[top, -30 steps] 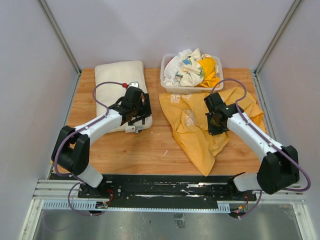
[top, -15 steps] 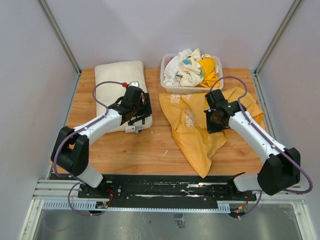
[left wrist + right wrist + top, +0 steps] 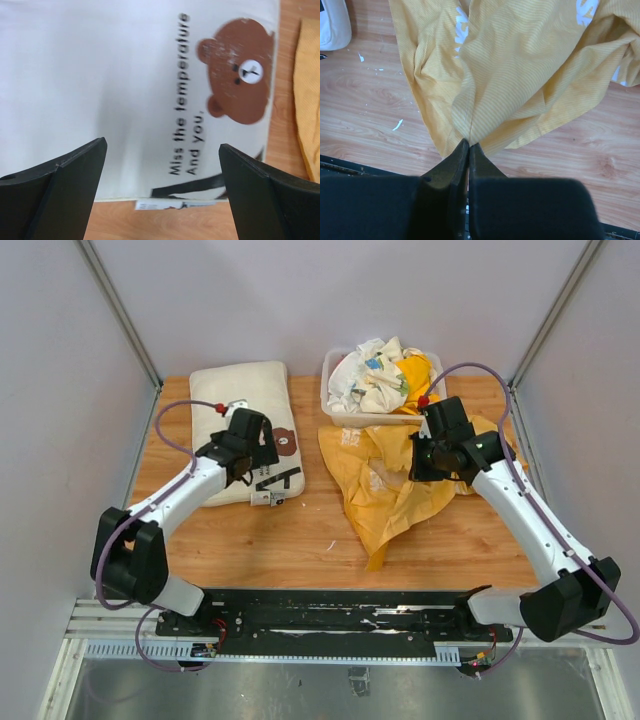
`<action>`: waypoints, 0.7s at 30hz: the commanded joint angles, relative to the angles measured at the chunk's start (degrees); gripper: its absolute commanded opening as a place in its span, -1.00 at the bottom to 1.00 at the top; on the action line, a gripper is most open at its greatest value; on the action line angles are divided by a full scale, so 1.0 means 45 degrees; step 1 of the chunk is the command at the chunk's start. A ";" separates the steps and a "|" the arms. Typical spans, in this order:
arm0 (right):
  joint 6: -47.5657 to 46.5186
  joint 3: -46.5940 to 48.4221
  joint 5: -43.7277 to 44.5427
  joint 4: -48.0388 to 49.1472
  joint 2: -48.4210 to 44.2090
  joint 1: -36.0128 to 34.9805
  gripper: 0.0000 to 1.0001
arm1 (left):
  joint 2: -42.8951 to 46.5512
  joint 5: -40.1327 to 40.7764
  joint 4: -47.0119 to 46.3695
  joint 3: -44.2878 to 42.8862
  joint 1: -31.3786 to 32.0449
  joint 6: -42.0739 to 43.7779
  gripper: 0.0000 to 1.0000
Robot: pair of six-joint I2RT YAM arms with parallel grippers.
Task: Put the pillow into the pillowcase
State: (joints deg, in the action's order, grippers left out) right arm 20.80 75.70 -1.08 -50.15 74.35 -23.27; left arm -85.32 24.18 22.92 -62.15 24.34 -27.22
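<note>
My left gripper should grab the pillow's black stripe (image 3: 280, 480) (image 3: 212, 182), next to the lettering at the near corner closest to the orange-yellow pillowcase.
The cream-white pillow (image 3: 236, 400) lies flat at the back left of the table, bear face and black lettering up; it fills the left wrist view (image 3: 125, 85). My left gripper (image 3: 250, 452) hovers over its near right part, open and empty (image 3: 162, 150). The orange-yellow pillowcase (image 3: 385, 490) lies crumpled right of centre, its white print partly showing. My right gripper (image 3: 428, 455) is shut on a fold of the pillowcase (image 3: 520, 75) and lifts that fold off the wood, the rest of the cloth still lying on the table.
A clear plastic bin (image 3: 345, 412) of crumpled white patterned and yellow cloths stands at the back centre, just behind the pillowcase. Grey walls and metal posts enclose the table. Bare wood (image 3: 270, 540) shows between the pillow and the pillowcase and along the front.
My right gripper has risen and moved back toward the bin with the pillowcase, pulling its near tip in. My left gripper has shifted left and back over the pillow, uncovering the bear face.
</note>
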 commanded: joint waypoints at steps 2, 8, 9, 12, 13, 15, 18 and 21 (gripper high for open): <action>-0.0300 -0.0161 -0.0326 0.0100 -0.0142 -0.0162 -0.99 | 0.1319 -0.1366 -0.0075 0.0598 -0.0838 0.0097 0.99; -0.0304 -0.0754 -0.0462 0.0403 -0.0255 -0.0162 -0.99 | 0.1265 -0.2023 0.0107 0.0695 0.0016 0.1257 0.99; -0.0288 -0.0896 -0.0472 0.0488 -0.0311 -0.0157 -0.99 | 0.1147 -0.1987 0.0220 0.0663 0.0216 0.1459 0.99; -0.0234 -0.1203 -0.0464 0.0609 -0.0496 -0.0160 -0.99 | 0.0723 -0.1746 0.0417 0.0614 0.0800 0.2063 0.99; -0.0230 -0.1306 -0.0480 0.0658 -0.0568 -0.0161 -0.98 | 0.0528 -0.1635 0.0503 0.0522 0.0968 0.2224 0.99; -0.0199 -0.1486 -0.0482 0.0695 -0.0672 -0.0152 -0.99 | 0.0082 -0.1560 0.0645 0.0327 0.1162 0.2294 0.99; -0.0167 -0.1659 -0.0448 0.0692 -0.0826 -0.0161 -0.99 | -0.0731 -0.0948 0.0677 -0.0090 0.1582 0.2355 0.99; -0.0093 -0.1756 -0.0424 0.0696 -0.0985 -0.0156 -0.99 | -0.1844 -0.0260 0.0867 -0.0624 0.1830 0.2327 0.99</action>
State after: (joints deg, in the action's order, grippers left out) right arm 20.21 68.64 -2.63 -47.68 71.83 -23.27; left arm -88.84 18.44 25.52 -61.10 30.98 -18.00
